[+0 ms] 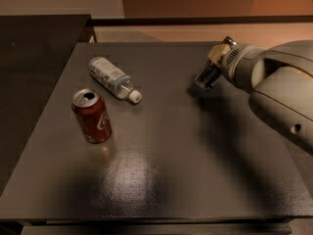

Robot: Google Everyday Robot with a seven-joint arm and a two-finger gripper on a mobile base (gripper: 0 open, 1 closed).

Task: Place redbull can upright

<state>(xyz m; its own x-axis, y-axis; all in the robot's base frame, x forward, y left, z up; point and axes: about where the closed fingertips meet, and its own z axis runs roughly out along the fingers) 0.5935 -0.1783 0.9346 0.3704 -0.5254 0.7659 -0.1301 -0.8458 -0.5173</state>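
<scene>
Next, I let go of the redbull can upright on the open dark table, level with the bottle's white cap (196, 89).
My gripper (204, 77) reaches in from the right and sits low over the right part of the dark table (161, 180). It is shut on the redbull can (205, 73), a slim silver and dark can that is tilted, with its lower end close to the table surface. Only the middle of the can is hidden by the gripper. No other can of that kind shows on the table.
A red cola can (92, 115) stands upright at the left. A clear plastic bottle with a white cap (112, 78) lies on its side behind it. My arm's large pale casing (281, 92) covers the right edge. A dark counter (34, 58) adjoins at the left.
</scene>
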